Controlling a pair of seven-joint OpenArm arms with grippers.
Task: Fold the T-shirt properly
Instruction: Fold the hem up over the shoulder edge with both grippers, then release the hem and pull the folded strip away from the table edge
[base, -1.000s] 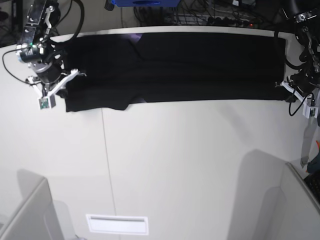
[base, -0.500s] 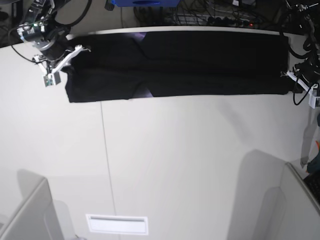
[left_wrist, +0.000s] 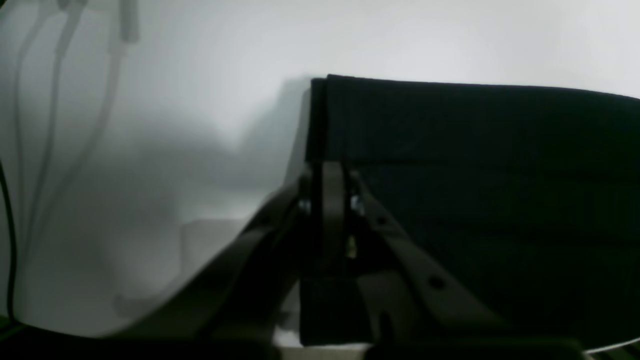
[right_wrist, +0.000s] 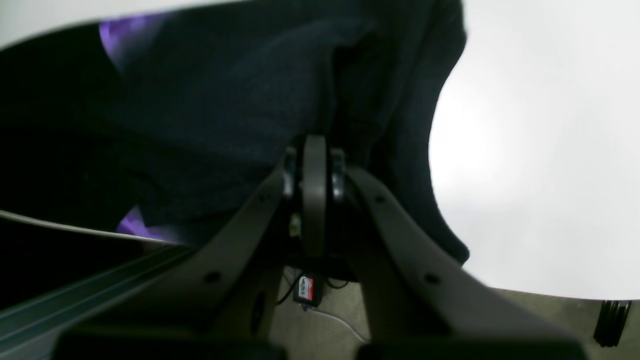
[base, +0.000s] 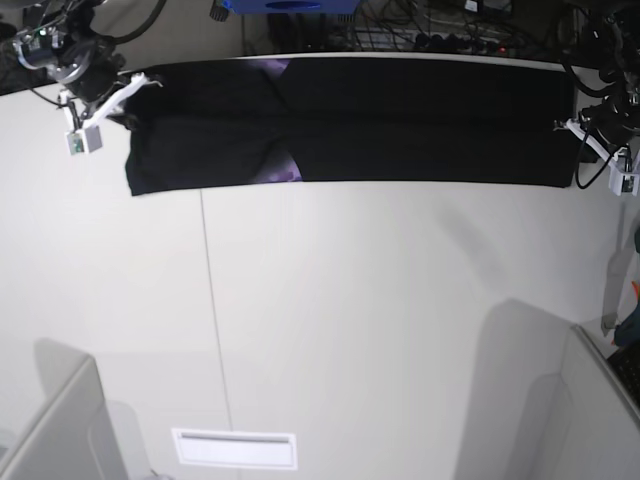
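Observation:
My left gripper pinches just the folded black T-shirt's (base: 532, 132) tip at the table edge nearest my base; I need to grip farther in and drag it outward, away from that edge.
The black T-shirt (base: 400, 125) lies as a long folded band along the table's far edge, with bits of purple print (base: 285, 172) showing near its middle. My right gripper (base: 138, 86), on the base view's left, is shut on the shirt's left end; in the right wrist view its jaws (right_wrist: 312, 150) pinch bunched black cloth (right_wrist: 215, 110). My left gripper (base: 573, 130), on the base view's right, is shut on the right end; in the left wrist view it (left_wrist: 327, 167) grips the shirt's edge (left_wrist: 475, 170).
The white table (base: 350, 320) has a seam running front to back on the left. A white label plate (base: 235, 448) lies near the front. Grey dividers stand at the front left (base: 55, 430) and front right (base: 590, 410). Cables (base: 440, 35) lie behind the table.
Both grippers have moved toward the table's far edge, drawing the shirt back with them. The band is now straighter, and more purple print shows near its middle.

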